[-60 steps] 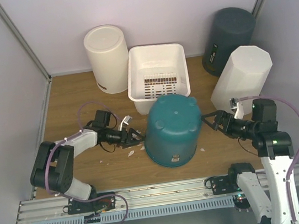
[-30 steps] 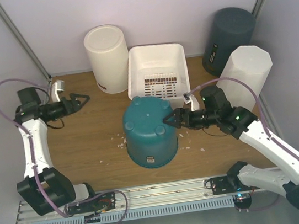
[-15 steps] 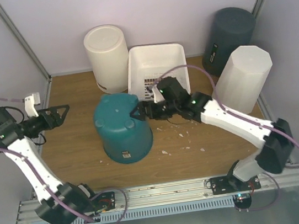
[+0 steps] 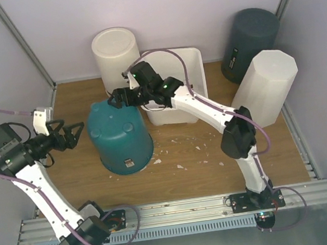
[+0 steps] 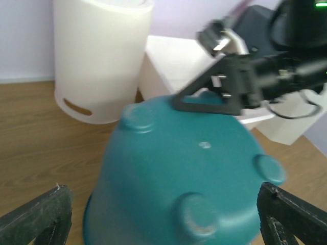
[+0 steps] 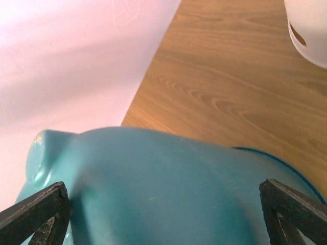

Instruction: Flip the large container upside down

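Note:
The white slotted tub's next: my right gripper closes on the tub's near-side rim (image 4: 164, 108), toward the teal container.
The large teal container (image 4: 119, 139) stands upside down left of centre, its footed base up and tilted toward the far left. My left gripper (image 4: 74, 135) is open and empty just left of it, not touching. In the left wrist view (image 5: 163, 219) the container (image 5: 189, 173) fills the space between the fingers. My right gripper (image 4: 115, 99) is open, reaching far left over the container's far top edge; it also shows in the left wrist view (image 5: 219, 99). In the right wrist view (image 6: 163, 214) the container's wall (image 6: 168, 189) lies close between the fingers.
A white round bin (image 4: 117, 62) stands right behind the container, a white slotted tub (image 4: 181, 71) to its right. A dark grey bin (image 4: 250, 40) and a white faceted bin (image 4: 265, 87) stand at the back right. White crumbs (image 4: 180, 152) lie on the wood.
The teal container has slid left and toward the back, staying base up. My right arm has stretched left with it, along its far side. My left arm pulled back left, then the container came close to it.

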Motion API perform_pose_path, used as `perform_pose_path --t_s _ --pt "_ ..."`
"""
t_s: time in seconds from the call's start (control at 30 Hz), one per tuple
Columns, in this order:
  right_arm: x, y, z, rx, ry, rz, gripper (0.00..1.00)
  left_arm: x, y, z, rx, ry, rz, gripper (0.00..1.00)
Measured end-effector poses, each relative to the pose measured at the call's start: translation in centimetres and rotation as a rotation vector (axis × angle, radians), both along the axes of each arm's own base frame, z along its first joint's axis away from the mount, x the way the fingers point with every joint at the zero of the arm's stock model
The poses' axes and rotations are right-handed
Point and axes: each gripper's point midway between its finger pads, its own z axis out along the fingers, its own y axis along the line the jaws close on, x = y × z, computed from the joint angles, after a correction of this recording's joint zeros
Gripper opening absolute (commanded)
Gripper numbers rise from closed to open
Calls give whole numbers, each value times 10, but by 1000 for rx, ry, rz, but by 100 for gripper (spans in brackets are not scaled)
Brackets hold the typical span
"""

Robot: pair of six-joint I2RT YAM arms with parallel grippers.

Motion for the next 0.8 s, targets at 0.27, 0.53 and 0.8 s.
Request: perform_pose_path --t_s 0.27,0.53,0.8 --pt "23 -3 5 -66 -85 -39 100 -25 -38 45 19 -149 -146 99" --pt "21 -88 51 -171 -207 -201 100 -52 -73 90 -80 -328 -318 99" --pt "5 -170 33 -211 -121 -387 100 -57 -79 111 138 -434 -340 99"
